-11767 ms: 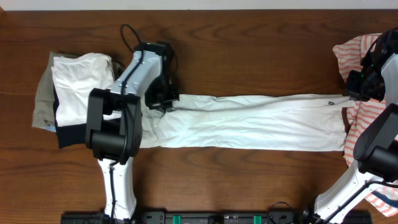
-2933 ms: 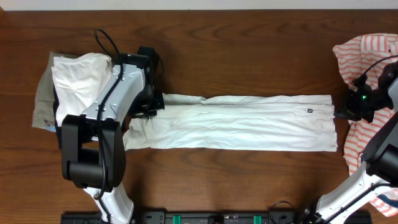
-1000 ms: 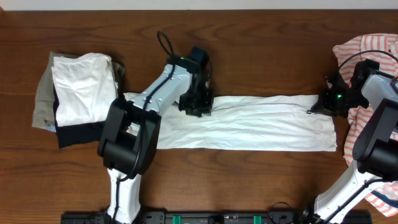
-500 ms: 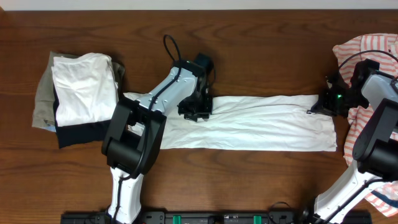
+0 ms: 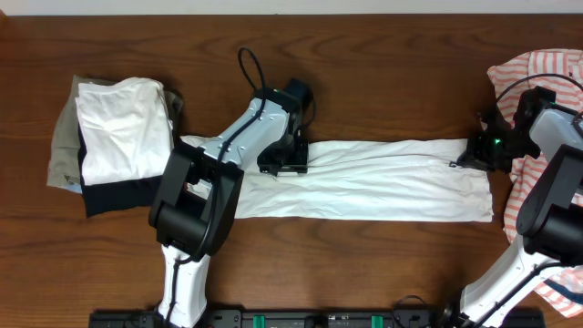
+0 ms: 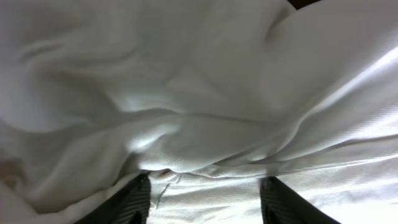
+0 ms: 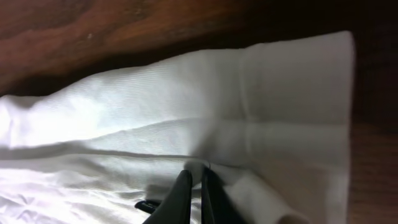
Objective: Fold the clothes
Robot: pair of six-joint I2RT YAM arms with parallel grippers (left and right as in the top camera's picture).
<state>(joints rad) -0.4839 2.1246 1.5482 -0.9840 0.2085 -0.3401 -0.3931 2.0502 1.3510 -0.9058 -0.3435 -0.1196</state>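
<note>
A fold short of the white garment's end hem is pinched in my right gripper, so that gripper should open and take the hem itself [image 7: 343, 177] before it lifts the garment.
A long white garment [image 5: 383, 182] lies flat across the table's middle, its left part doubled over itself. My left gripper [image 5: 284, 164] sits low on its upper edge. In the left wrist view that gripper [image 6: 204, 182] is open, its dark fingers [image 6: 134, 199] spread wide with rumpled white cloth [image 6: 199, 93] lying loose between and ahead of them. My right gripper [image 5: 471, 157] is at the garment's upper right corner. In the right wrist view it [image 7: 195, 175] is shut, pinching a fold of the white garment [image 7: 186, 106] near the hem.
A stack of folded clothes [image 5: 114, 137], white on top of dark and khaki, lies at the far left. An orange-and-white striped garment [image 5: 537, 77] is heaped at the right edge, beside the right arm. Bare wooden table [image 5: 364, 82] lies beyond the garment.
My left gripper has opened and let go of the white cloth, sinking slightly toward the table. The right gripper has come down and across, still shut on its corner.
</note>
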